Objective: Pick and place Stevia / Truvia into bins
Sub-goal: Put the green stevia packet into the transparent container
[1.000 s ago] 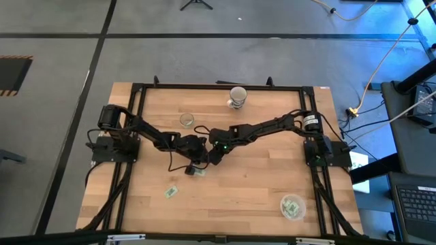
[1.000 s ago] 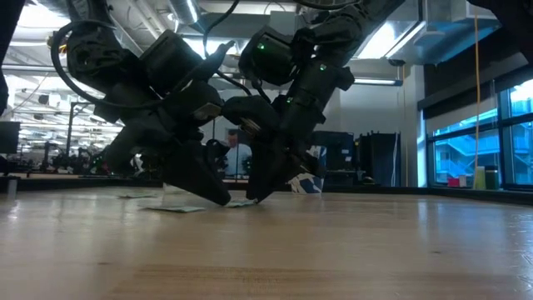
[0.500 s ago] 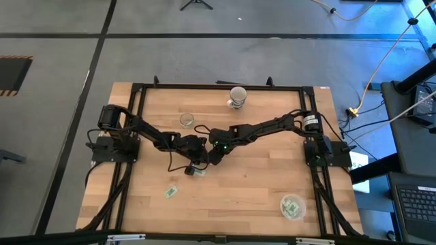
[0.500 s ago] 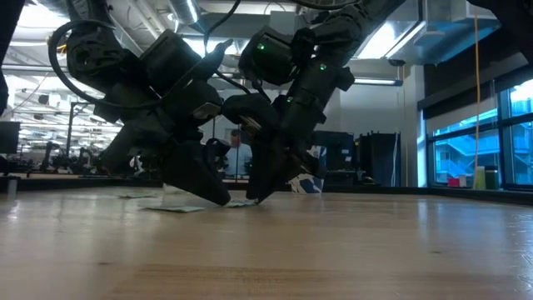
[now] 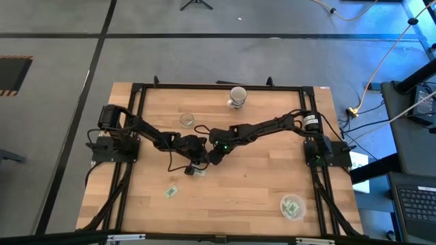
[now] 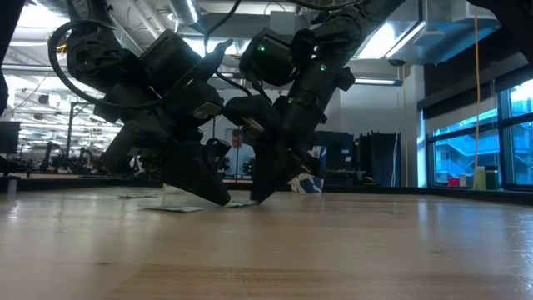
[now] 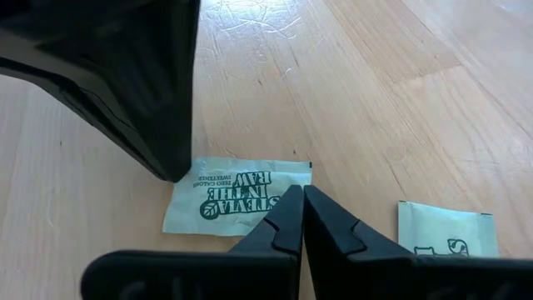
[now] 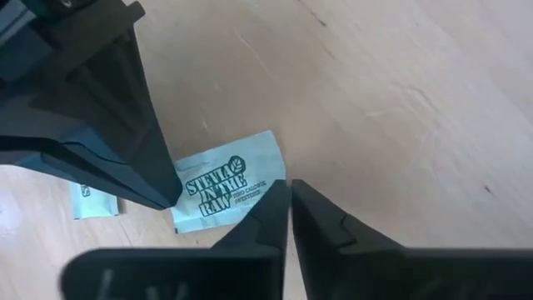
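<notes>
The sachet lies flat under both shut grippers, so my left gripper needs to hold one end down while my right gripper opens and pinches the other end (image 7: 182, 207).
A white and green Stevia sachet (image 7: 233, 196) lies flat on the wooden table near its middle; it also shows in the right wrist view (image 8: 223, 193) and the high view (image 5: 195, 171). My left gripper (image 7: 297, 193) and my right gripper (image 8: 288, 185) are both shut and stand at opposite ends of it, tips down. A second sachet (image 7: 445, 229) lies flat close beside it. Another sachet (image 5: 170, 192) lies nearer the front edge. The clear round bin (image 5: 283, 203) stands at the front right with sachets inside. My left gripper sets its shut fingertips (image 7: 291, 208) on one short end of the sachet (image 7: 301, 171), slanting down from the table's left. The sachet lies flat on the table. My right gripper sets its shut fingertips (image 8: 275, 204) on the sachet's other short end (image 8: 271, 171), slanting down from the table's right; its tip also shows in the left wrist view (image 7: 171, 171).
A small clear tub (image 5: 187, 120) and a mug with a handle (image 5: 238, 97) stand toward the far edge. The two arms meet tip to tip at the table's middle. A black frame (image 5: 204, 87) runs round the table.
</notes>
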Tool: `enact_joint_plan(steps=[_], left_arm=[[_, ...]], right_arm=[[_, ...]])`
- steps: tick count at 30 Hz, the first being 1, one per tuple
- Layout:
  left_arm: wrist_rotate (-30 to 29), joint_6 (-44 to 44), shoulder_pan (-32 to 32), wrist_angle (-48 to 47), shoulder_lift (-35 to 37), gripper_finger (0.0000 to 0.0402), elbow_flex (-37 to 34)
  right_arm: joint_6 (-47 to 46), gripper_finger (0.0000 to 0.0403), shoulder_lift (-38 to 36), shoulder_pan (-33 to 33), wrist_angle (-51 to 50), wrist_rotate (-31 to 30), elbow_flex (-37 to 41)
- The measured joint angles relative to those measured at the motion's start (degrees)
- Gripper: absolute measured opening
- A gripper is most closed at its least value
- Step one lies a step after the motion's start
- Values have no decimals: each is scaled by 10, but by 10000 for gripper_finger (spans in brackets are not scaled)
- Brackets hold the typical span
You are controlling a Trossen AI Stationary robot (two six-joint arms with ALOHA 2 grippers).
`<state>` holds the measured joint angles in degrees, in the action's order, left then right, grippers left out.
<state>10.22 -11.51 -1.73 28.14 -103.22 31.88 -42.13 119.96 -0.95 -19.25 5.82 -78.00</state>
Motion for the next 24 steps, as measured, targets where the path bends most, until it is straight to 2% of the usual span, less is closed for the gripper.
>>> enact_joint_plan(steps=[3, 12, 17, 24], left_arm=[[0, 0, 0, 0, 0, 4, 0], [-9, -9, 0, -6, 5, 10, 0], [-19, -23, 4, -35, 49, 51, -5], [-32, -24, 40, -120, 149, 103, -5]], right_arm=[[5, 6, 0, 0, 0, 0, 0], [21, 2, -2, 0, 0, -2, 0], [22, 2, -7, 0, 0, -2, 0], [21, 1, -7, 0, 7, -1, 0]])
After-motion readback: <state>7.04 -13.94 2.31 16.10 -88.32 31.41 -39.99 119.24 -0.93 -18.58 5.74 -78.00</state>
